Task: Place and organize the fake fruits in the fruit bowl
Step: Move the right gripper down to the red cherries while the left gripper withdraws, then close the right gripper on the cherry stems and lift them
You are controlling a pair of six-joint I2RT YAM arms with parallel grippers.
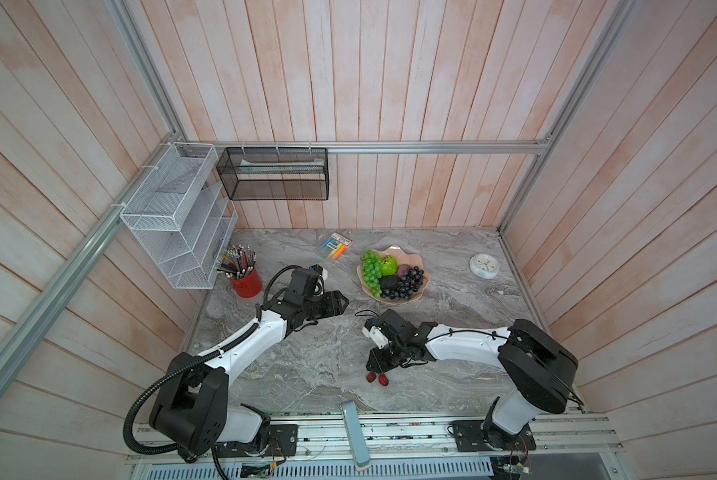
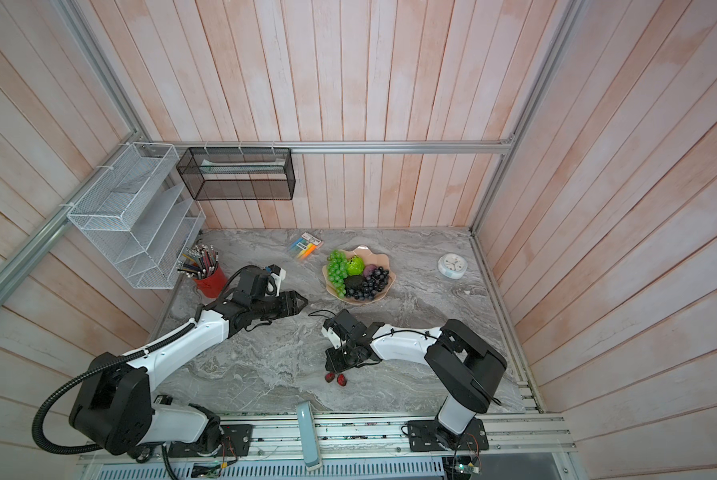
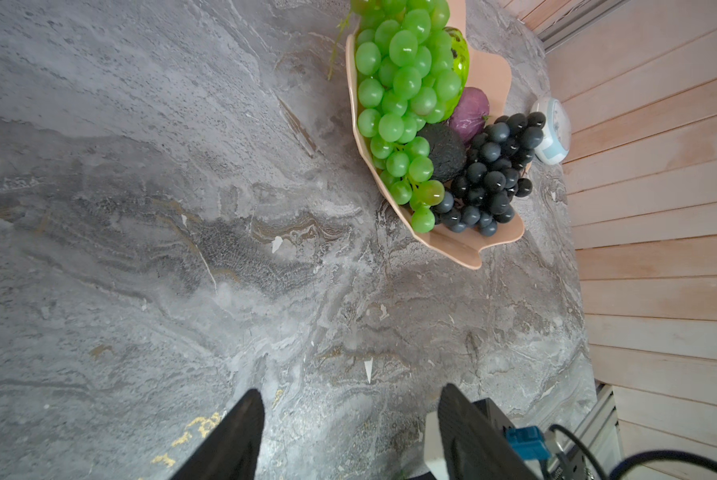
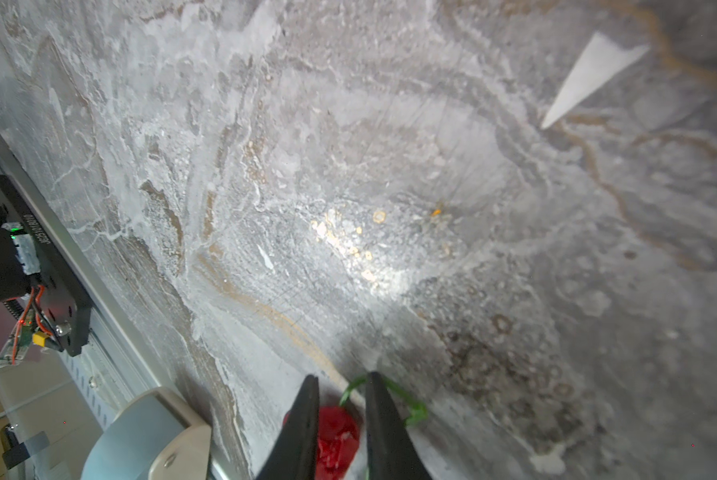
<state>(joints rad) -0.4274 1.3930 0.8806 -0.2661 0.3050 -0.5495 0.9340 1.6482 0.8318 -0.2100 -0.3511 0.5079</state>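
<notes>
The green stem of the red cherry pair loops past one finger of my right gripper, so that gripper should open and pinch the stem's arch (image 4: pixel 357 381) before it lifts.
The peach-pink fruit bowl (image 1: pixel 390 249) (image 3: pixel 494 70) stands at the back of the table. In it lie the green grape bunch (image 1: pixel 371 270) (image 3: pixel 402 83), dark grape bunch (image 1: pixel 406 282) (image 3: pixel 494 174), lime-green ball (image 1: pixel 389 266), purple ball (image 1: pixel 402 271) and avocado (image 1: pixel 388 283) (image 3: pixel 444 151). The red cherry pair (image 1: pixel 377 378) (image 2: pixel 335 378) lies on the table near the front. My right gripper (image 1: pixel 374 368) (image 4: pixel 343 375) points down at it, its jaws drawn in on one cherry (image 4: pixel 338 432), and the green stem (image 4: pixel 411 409) loops past one finger. My left gripper (image 1: pixel 344 305) (image 3: pixel 350 390) hovers open and holds nothing, left of the bowl.
A red cup of pencils (image 1: pixel 244 278) stands at the back left under a white mesh rack (image 1: pixel 174 216). A highlighter pack (image 1: pixel 335 246) lies left of the bowl and a small white clock (image 1: pixel 484 265) to its right. A pale grey-blue block (image 1: pixel 354 432) sits on the front rail.
</notes>
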